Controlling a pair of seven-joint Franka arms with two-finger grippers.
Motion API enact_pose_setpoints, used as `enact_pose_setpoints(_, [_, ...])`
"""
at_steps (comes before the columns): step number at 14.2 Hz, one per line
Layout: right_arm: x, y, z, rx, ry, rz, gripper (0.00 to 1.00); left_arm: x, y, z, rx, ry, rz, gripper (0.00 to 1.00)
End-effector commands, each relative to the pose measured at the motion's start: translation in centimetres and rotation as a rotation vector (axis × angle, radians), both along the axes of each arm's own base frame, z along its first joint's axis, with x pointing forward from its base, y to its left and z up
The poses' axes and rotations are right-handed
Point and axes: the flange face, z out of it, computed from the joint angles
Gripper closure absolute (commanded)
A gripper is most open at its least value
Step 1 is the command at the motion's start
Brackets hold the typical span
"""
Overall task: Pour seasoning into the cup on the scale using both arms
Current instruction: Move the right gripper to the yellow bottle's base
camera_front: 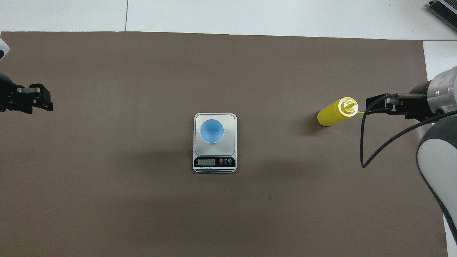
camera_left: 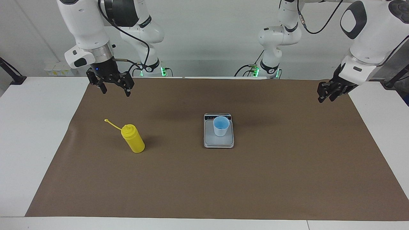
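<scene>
Next, I should close my right gripper around the yellow seasoning bottle's body (camera_front: 334, 113), low down near its base.
The yellow seasoning bottle (camera_left: 133, 139) (camera_front: 335, 112) stands on the brown mat toward the right arm's end, its cap strap (camera_left: 111, 124) sticking out sideways. At the mat's middle, the light-blue cup (camera_left: 221, 126) (camera_front: 211, 131) stands upright on the scale (camera_left: 211, 140) (camera_front: 231, 123), whose display faces the robots. My right gripper (camera_left: 115, 92) (camera_front: 373, 107) hangs open and empty above the mat, apart from the bottle. My left gripper (camera_left: 326, 97) (camera_front: 39, 103) is raised over the mat's edge at the left arm's end, holding nothing.
The brown mat (camera_left: 204, 179) covers most of the white table (camera_left: 32, 143). A black cable (camera_front: 371, 153) loops down from the right arm's wrist. A grey device (camera_front: 444, 9) lies at the table corner farthest from the robots, at the right arm's end.
</scene>
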Motion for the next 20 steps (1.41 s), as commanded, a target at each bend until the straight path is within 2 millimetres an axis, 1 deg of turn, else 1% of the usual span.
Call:
enact_pose_setpoints(1, [-1.6, -1.1, -2.5, 0.024, -0.043, 0.066, 0.0, -2.1, 0.5, -1.3, -0.009, -0.047, -0.006, 0.49])
enact_pose_setpoints(2, [-1.9, -1.2, -3.6, 0.058, -0.064, 0.079, 0.0, -2.4, 0.8, -1.9, -0.008, -0.048, -0.024, 0.48])
enact_pose_setpoints(3, [-2.3, -1.9, -4.7, 0.079, -0.099, 0.09, 0.0, -2.7, 1.5, -2.4, -0.009, -0.045, -0.05, 0.48])
enact_pose_setpoints(4, [-2.6, -2.1, -5.9, 0.088, -0.125, 0.123, 0.0, -3.1, 2.1, -2.8, -0.009, -0.042, -0.074, 0.47])
enact_pose_setpoints(6, [-3.2, -2.6, -7.8, 0.085, -0.154, 0.16, 0.0, -3.2, 2.0, -2.8, -0.01, -0.04, -0.085, 0.44])
enact_pose_setpoints(7, [-3.6, -2.7, -8.2, 0.086, -0.164, 0.156, 0.0, -3.2, 2.0, -2.8, -0.01, -0.039, -0.086, 0.38])
enact_pose_setpoints(8, [-3.8, -2.7, -8.8, 0.085, -0.162, 0.154, 0.0, -3.2, 1.9, -2.8, -0.01, -0.039, -0.088, 0.29])
enact_pose_setpoints(10, [-4.3, -3.6, -10.4, 0.081, -0.182, 0.13, 0.0, -3.2, 1.8, -2.8, -0.012, -0.039, -0.089, 0.16])
enact_pose_setpoints(11, [-4.5, -4.1, -11.0, 0.083, -0.202, 0.116, 0.0, -3.2, 1.7, -2.8, -0.012, -0.039, -0.091, 0.05])
enact_pose_setpoints(12, [-4.6, -4.2, -11.9, 0.095, -0.227, 0.101, 0.0, -3.2, 1.7, -2.7, -0.012, -0.04, -0.092, 0.0])
enact_pose_setpoints(16, [-5.4, -5.2, -15.9, 0.127, -0.336, 0.14, 0.0, -3.4, 1.1, -2.7, -0.012, -0.028, -0.101, 0.0])
enact_pose_setpoints(19, [-5.0, -6.1, -18.3, 0.182, -0.406, 0.166, 0.0, -3.4, 1.3, -2.6, -0.012, -0.028, -0.097, 0.0])
enact_pose_setpoints(20, [-4.7, -6.7, -19.8, 0.191, -0.424, 0.193, 0.0, -3.6, 1.2, -2.5, -0.012, -0.016, -0.092, 0.0])
